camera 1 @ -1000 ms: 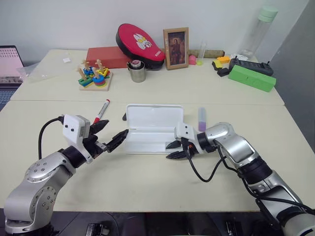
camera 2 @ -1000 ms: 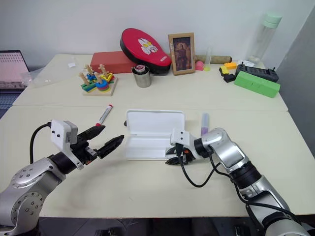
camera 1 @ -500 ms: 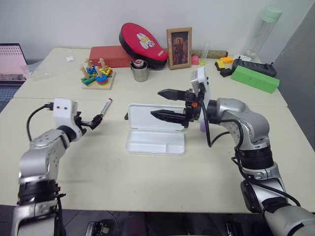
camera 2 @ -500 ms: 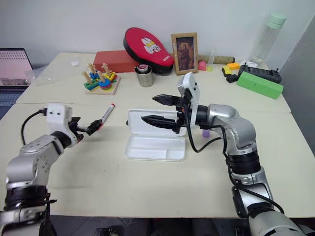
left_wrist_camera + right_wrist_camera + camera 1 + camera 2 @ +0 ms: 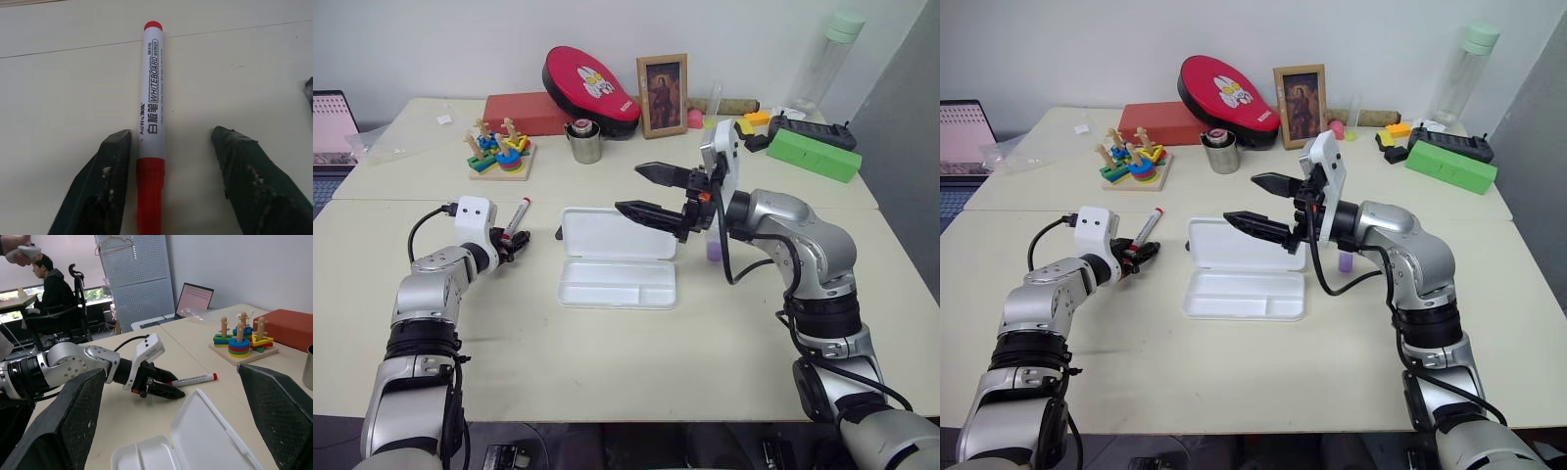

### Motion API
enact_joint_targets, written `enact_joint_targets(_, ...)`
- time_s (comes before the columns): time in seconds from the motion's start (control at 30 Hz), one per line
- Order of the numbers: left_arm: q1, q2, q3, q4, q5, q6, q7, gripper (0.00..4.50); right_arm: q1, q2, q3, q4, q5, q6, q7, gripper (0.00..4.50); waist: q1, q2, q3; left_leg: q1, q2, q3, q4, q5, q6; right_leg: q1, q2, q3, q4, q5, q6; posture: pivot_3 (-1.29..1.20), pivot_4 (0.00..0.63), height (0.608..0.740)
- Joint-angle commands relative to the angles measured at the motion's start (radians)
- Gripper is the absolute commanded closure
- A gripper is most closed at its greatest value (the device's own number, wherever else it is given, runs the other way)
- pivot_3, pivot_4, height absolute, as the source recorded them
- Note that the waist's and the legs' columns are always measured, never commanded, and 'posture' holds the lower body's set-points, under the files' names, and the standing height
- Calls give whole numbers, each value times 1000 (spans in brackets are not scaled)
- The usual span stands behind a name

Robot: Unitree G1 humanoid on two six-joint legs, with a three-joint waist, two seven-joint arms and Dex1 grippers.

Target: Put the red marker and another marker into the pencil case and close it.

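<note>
My right gripper is to move next to the lilac marker beside the pencil case, and it should close there on the marker's darker near end (image 5: 714, 252).
The red marker (image 5: 150, 122) lies flat on the table, white barrel with a red cap. My left gripper (image 5: 171, 134) is open and straddles its cap end; one finger is close beside the marker and the other stands apart. Right of it lies the pencil case (image 5: 617, 262), white and open, with its lid back. My right gripper (image 5: 626, 186) hangs above the lid, pointing left, wide open with nothing in it. A lilac tube (image 5: 713, 245) is just right of the case, partly behind that arm.
Along the back stand a ring-stacking toy (image 5: 499, 155), a metal cup (image 5: 585, 143), a red flat box (image 5: 524, 113), a red oval pouch (image 5: 592, 83), a picture frame (image 5: 663, 95) and a green block (image 5: 813, 155). A laptop (image 5: 333, 122) sits far left. A person (image 5: 49, 293) sits beyond.
My left arm reached forward and down to the red marker, and its fingers narrowed around the cap end. My right gripper rose from the case's front edge to above the lid and opened wide.
</note>
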State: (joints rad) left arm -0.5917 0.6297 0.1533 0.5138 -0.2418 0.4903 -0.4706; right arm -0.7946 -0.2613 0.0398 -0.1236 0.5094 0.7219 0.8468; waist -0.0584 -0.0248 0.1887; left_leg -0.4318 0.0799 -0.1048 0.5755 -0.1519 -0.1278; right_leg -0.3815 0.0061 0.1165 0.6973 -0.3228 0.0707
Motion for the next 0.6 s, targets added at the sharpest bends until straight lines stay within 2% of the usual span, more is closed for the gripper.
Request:
enact_joint_targets(0.03,-3,-3,7,23,21,-13,6,2707,-15,-12,-22,-41,27,-27,-8,0,0,0,0,0,0,0,0,0,0,0,0,0,0,0,0,0,150,740)
enact_joint_targets(0.27,0,-37,97,33,-20,-33,76,4072,-18,-27,-18,-28,31,-46,-13,0,0,0,0,0,0,0,0,0,0,0,0,0,0,0,0,0,150,740)
enact_joint_targets(0.43,3,-84,261,-138,-138,-153,108,4097,-8,-62,-59,-34,72,-30,0,0,1,0,0,0,0,0,0,0,0,0,0,0,0,0,0,0,150,740)
enact_joint_targets(0.53,26,-87,308,-350,-256,-141,31,4097,-3,-98,-98,-49,121,-9,26,0,2,0,0,-1,0,-1,0,0,-1,0,0,-1,-1,0,0,0,150,740)
enact_joint_targets(0.6,49,-51,288,-546,-377,-80,-96,4097,5,-139,-132,-59,161,5,54,0,5,-1,0,-1,0,-1,0,1,-1,1,-1,-1,-1,0,0,0,150,740)
